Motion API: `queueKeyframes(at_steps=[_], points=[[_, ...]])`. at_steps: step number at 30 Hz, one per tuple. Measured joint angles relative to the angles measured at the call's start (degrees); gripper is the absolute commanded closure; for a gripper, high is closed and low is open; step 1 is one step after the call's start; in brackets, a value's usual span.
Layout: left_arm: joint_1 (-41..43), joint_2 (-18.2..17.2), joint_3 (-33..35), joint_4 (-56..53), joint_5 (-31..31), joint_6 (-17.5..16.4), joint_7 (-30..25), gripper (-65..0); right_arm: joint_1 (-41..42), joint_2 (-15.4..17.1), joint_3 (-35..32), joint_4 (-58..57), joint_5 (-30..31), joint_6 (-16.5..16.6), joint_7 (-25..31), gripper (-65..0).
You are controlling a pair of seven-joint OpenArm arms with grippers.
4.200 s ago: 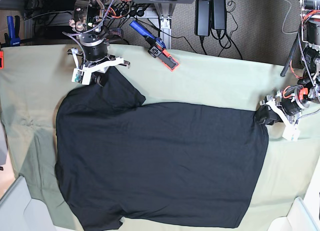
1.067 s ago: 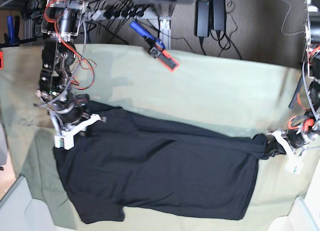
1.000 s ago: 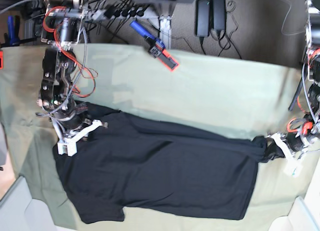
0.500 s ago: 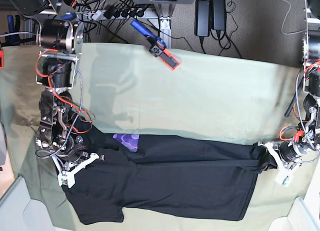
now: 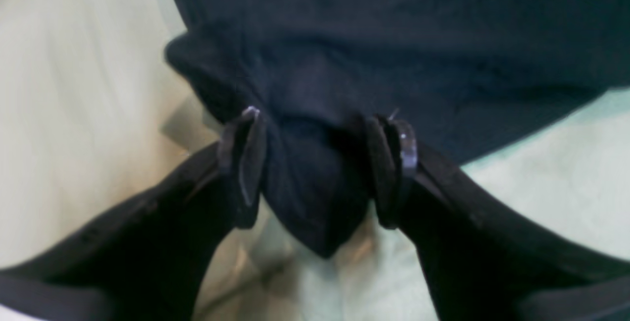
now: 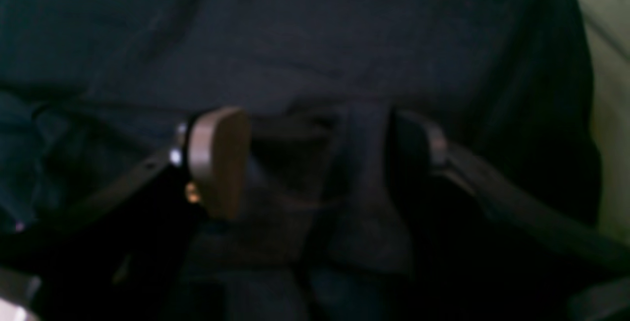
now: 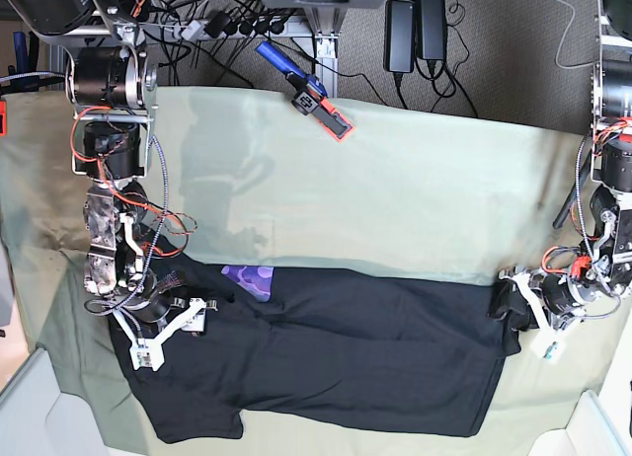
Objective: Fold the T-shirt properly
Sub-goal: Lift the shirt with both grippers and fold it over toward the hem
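Observation:
The doubled black T-shirt lies along the front of the table cloth. My left gripper and my right gripper will take the fold's back corners (image 7: 498,294) and drag it back.
The black T-shirt (image 7: 336,352) lies doubled over along the front of the pale green table cloth (image 7: 395,190). A patch of its purple graphic (image 7: 248,277) shows at the fold's back edge. My right gripper (image 7: 170,330) is at the shirt's left end. In the right wrist view (image 6: 320,156) a ridge of black cloth (image 6: 364,183) stands between its fingers (image 6: 219,158). My left gripper (image 7: 521,312) is at the shirt's right end. In the left wrist view (image 5: 320,161) it is open around a bunched corner of the shirt (image 5: 315,198).
A blue and orange tool (image 7: 308,93) lies at the table's back edge. Black power adapters (image 7: 415,27) and cables hang behind it. Pale bins stand at the front left (image 7: 30,407) and front right (image 7: 592,426) corners.
Both grippers have moved toward the front edge, dragging the shirt's back edge over its front half. The shirt went from spread flat to doubled, and the purple graphic patch has come into view.

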Motion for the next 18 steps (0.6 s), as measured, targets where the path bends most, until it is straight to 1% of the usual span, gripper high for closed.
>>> queueKeyframes(at_steps=[3,4,6,8,11,14,18], points=[[0.0,-0.81,-0.72,0.0,-4.26,-0.04,1.01,-36.3,-0.22,0.59,1.03,3.06,-0.15,-0.24,-7.52,-44.3],[0.0,-1.29,-1.64,0.0,-5.97,-0.02,1.86,-36.3,-0.5,0.57,2.16,4.72,-0.09,-0.24,-8.98,-44.3],[0.0,-2.05,-4.57,0.0,-8.87,0.02,4.61,-36.3,-1.57,0.39,5.64,9.2,0.22,-0.24,-9.75,-44.3],[-0.02,-2.64,-7.67,0.0,-12.59,0.07,8.22,-36.3,-3.28,0.31,10.25,14.97,3.3,-0.24,-10.32,-44.3],[-0.02,-3.1,-10.71,0.0,-17.05,0.07,13.27,-36.3,-5.27,1.42,16.13,19.5,7.72,-0.24,-13.55,-44.3],[0.33,-3.45,-11.04,0.0,-18.73,0.04,13.7,-36.3,-9.09,2.14,20.87,20.5,12.07,-0.22,-14.75,-44.3],[2.43,-3.89,-11.15,0.09,-21.75,0.07,15.23,-36.3,-15.74,1.44,25.9,20.76,16.81,-0.13,-15.21,-44.3]])
